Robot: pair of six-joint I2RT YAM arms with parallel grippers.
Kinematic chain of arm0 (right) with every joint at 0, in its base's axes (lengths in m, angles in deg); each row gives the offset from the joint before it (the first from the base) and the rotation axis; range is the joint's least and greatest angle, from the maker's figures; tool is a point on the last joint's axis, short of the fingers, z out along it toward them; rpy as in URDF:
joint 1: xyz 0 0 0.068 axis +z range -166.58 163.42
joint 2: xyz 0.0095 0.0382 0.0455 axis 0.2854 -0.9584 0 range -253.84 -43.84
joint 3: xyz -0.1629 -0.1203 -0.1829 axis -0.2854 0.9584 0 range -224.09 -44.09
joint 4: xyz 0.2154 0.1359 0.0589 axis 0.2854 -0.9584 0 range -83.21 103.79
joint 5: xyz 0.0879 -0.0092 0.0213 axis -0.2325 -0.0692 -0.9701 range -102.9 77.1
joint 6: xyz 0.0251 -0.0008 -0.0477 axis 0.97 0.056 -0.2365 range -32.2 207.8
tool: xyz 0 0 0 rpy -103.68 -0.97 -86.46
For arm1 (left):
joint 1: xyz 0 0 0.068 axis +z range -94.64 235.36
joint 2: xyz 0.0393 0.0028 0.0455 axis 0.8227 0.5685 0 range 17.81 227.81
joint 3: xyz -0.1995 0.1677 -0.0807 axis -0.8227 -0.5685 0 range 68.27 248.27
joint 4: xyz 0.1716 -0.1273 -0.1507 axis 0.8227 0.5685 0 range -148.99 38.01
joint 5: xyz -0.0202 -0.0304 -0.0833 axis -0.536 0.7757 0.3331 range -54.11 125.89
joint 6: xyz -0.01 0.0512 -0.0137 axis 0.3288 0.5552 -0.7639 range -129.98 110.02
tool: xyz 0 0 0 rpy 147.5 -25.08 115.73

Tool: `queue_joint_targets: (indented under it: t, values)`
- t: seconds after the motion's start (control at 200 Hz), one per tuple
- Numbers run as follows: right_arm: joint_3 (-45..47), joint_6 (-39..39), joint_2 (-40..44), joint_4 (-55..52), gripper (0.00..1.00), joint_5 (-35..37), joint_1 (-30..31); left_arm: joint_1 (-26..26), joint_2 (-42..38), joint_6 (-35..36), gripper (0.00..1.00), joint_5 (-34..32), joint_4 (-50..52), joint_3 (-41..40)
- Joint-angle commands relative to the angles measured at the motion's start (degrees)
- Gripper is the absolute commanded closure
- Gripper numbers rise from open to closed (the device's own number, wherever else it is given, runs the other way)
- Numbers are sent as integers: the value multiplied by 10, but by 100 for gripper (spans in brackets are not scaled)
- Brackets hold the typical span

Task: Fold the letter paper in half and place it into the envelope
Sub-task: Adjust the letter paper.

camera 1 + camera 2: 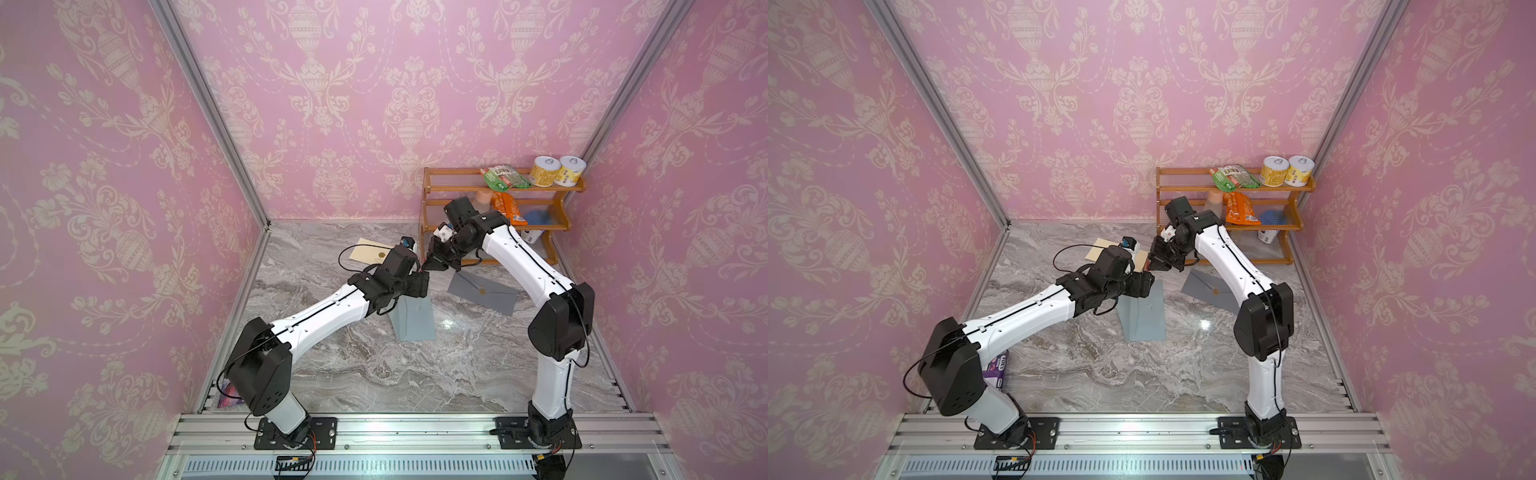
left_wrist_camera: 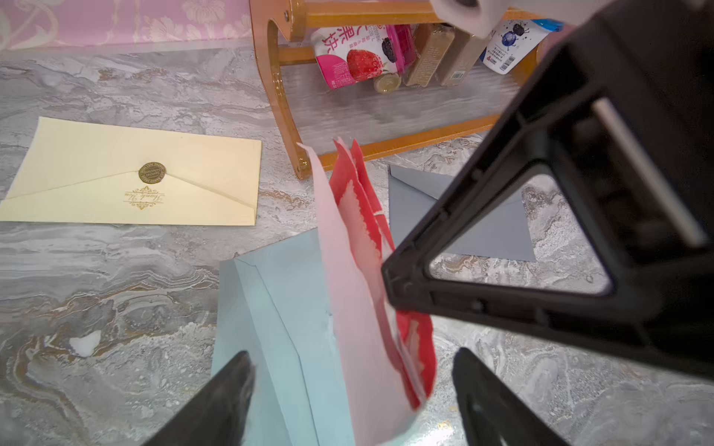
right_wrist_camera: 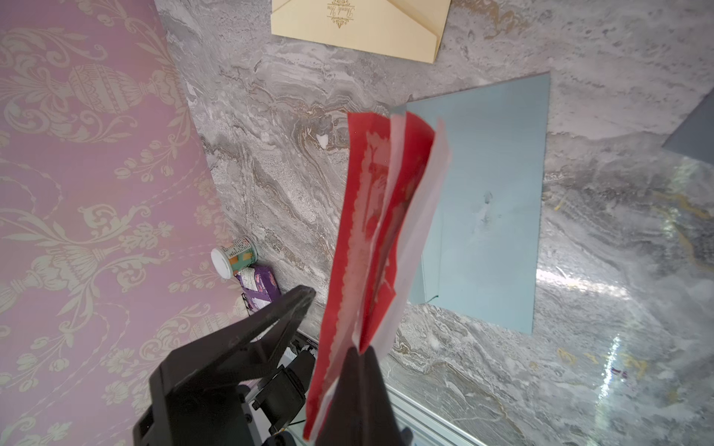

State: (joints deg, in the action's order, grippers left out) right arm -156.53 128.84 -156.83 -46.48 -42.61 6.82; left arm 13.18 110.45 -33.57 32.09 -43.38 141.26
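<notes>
Next, I pinch the letter paper's near end (image 2: 394, 418) with my left gripper before my right gripper opens and takes a new hold, because the folded letter paper's layers gape apart.
The letter paper (image 2: 359, 289) is red and white, folded, and hangs in the air above the table. My right gripper (image 3: 363, 353) is shut on one end of it; the paper (image 3: 371, 231) stretches away from the jaws. My left gripper (image 2: 353, 357) is open, one finger on each side of the paper's other end, neither touching it. A light blue envelope (image 1: 413, 320) lies flat on the marble table just below both grippers, seen also in the wrist views (image 2: 270, 309) (image 3: 490, 212). In both top views the two grippers (image 1: 436, 264) (image 1: 1156, 266) meet tip to tip.
A cream envelope (image 1: 370, 253) with a gold seal lies at the back left. A dark grey envelope (image 1: 484, 293) lies to the right, under the right arm. A wooden shelf (image 1: 498, 208) with cans and packets stands at the back right. A purple box (image 1: 996, 368) sits by the left wall.
</notes>
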Motion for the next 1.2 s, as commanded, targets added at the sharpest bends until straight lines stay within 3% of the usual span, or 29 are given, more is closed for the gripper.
queue_joint_targets:
  t: [0.0, 0.11, 0.145, 0.155, 0.205, 0.27, 0.29, 0.57, 0.74, 0.945, 1.195]
  values:
    - [-2, 20, 21, 7, 100, -13, 3, -1, 11, 15, 40, 12, 1, 18]
    - [-11, 23, 21, 9, 100, -19, 3, -1, 6, 14, 76, 16, -3, 10]
    - [-13, 22, 21, 10, 96, -20, 3, -1, 5, 15, 95, 17, -1, 9]
    - [-13, 21, 22, 10, 90, -20, 3, 0, 5, 15, 100, 17, 1, 10]
    - [-16, 14, 24, 6, 50, -12, 0, 1, 1, 17, 100, 17, 10, 10]
    - [-8, 4, 32, 3, 7, 4, -7, 6, -15, 16, 100, 31, 7, -4]
    - [0, 0, 37, 7, 1, 8, -9, 10, -22, 13, 100, 38, 4, -10]
    - [120, -79, 91, 79, 0, 19, -27, 92, -118, -41, 100, 226, -36, -111]
    - [219, -96, 122, 191, 0, -27, -28, 134, -137, -47, 100, 352, -18, -122]
    - [305, -71, 141, 308, 0, -86, -28, 145, -142, -68, 100, 394, -25, -130]
    - [409, 80, 168, 542, 0, -161, -28, 145, -122, -135, 100, 413, -115, -149]
